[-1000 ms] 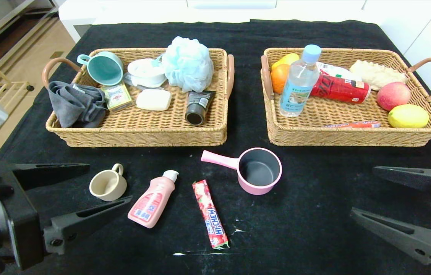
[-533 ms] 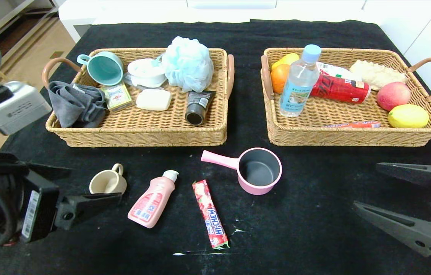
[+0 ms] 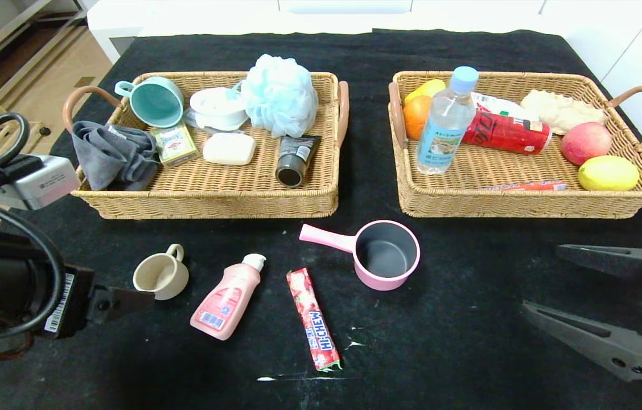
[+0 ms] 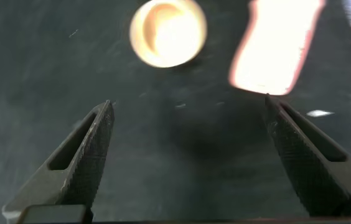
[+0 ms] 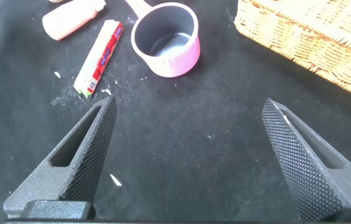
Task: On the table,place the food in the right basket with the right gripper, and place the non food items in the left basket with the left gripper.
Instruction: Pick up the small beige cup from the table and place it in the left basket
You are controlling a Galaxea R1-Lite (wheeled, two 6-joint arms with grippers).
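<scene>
The robot's left gripper will next move to the beige cup's rim (image 3: 135,274) (image 4: 132,33) and close there, on the side that faces away from the pink squeeze bottle.
On the black table (image 3: 469,319) lie a beige cup (image 3: 160,277), a pink squeeze bottle (image 3: 229,297), a red Hi-Chew stick (image 3: 312,319) and a pink saucepan (image 3: 383,255). The clear bottle (image 3: 445,122) and orange sausage stick (image 3: 526,186) are in the right basket (image 3: 526,208). The left basket (image 3: 207,206) stands at the back left. My left gripper (image 4: 188,102) is open and empty, just left of the cup (image 4: 168,32) and pink bottle (image 4: 275,46); one of its fingers (image 3: 122,299) shows. My right gripper (image 3: 543,279) is open and empty, right of the saucepan (image 5: 168,38).
The left basket holds a teal mug (image 3: 156,101), grey cloth (image 3: 113,156), soap (image 3: 229,149) and a blue puff (image 3: 280,94). The right basket holds an orange (image 3: 415,117), red can (image 3: 506,132), apple (image 3: 585,142) and lemon (image 3: 608,173).
My left arm has swung and tilted down, and its fingers have drawn back left from beside the cup. The right gripper has barely moved. No object has shifted.
</scene>
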